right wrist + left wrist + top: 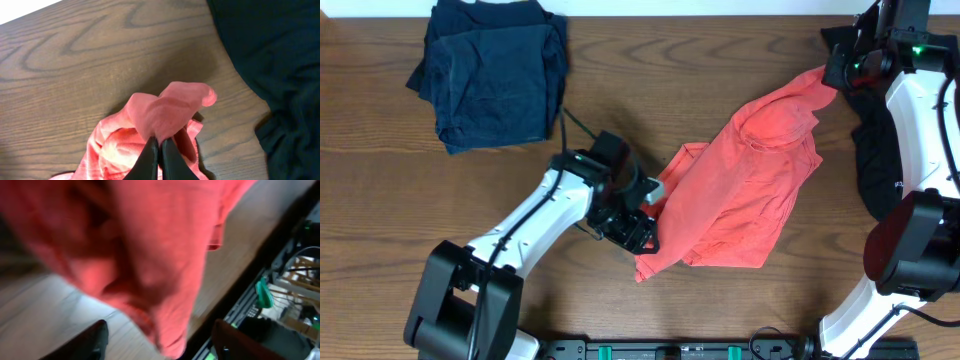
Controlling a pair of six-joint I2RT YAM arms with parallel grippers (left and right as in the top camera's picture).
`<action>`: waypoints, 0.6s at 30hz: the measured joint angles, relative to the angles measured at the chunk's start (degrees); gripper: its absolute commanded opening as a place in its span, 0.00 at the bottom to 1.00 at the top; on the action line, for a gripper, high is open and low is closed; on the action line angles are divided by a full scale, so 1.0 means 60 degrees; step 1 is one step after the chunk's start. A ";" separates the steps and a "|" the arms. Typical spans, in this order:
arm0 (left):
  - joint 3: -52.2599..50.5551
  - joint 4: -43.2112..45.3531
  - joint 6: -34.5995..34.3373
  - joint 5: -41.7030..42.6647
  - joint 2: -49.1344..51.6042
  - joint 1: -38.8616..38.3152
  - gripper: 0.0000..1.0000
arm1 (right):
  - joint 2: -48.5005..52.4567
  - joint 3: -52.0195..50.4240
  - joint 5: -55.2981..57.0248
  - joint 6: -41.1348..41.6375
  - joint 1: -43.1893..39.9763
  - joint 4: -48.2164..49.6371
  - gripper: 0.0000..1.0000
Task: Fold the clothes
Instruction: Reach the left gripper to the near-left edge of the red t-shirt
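Observation:
I should pinch the loose near end (pixel 648 268) of the red-orange T-shirt's top layer with my left gripper and lift it clear before folding, as that layer slants across the layer under it.
The clothes lie spread over the table. A red-orange T-shirt (pixel 740 190) sits crumpled right of centre, one corner drawn up toward the far right. My right gripper (pixel 831 72) is shut on that corner, and the right wrist view shows the cloth (pixel 167 107) pinched between the closed fingertips (pixel 160 142). My left gripper (pixel 645 215) is at the shirt's left edge. In the left wrist view its jaws stand apart, with a hanging fold of the shirt (pixel 150 270) between the fingers (pixel 95 340), touching neither. Navy garments (pixel 490 70) lie in a heap at the far left.
A black garment (pixel 875 160) lies at the right edge under the right arm, and also shows in the right wrist view (pixel 280 65). The table's front edge and a dark rail (pixel 670 350) run close behind the left gripper. Bare wood (pixel 670 60) separates the navy heap from the shirt.

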 measured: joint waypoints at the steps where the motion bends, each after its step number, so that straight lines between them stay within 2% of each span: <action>1: -0.0004 0.0066 0.0018 0.0066 0.0000 -0.0084 0.53 | 0.0000 0.0000 0.0000 0.0000 0.0000 0.0004 0.04; 3: -0.0007 0.0102 0.0036 0.0204 0.0000 -0.0222 0.43 | 0.0000 0.0000 -0.0004 0.0000 0.0000 0.0000 0.05; 6: -0.0011 0.0127 0.0051 0.0313 0.0004 -0.0270 0.34 | 0.0000 0.0000 0.0000 -0.0004 0.0000 -0.0007 0.05; 18: -0.0565 0.0426 -0.0131 0.0335 0.0004 -0.0270 0.36 | 0.0000 0.0000 0.0000 -0.0040 0.0000 -0.0066 0.10</action>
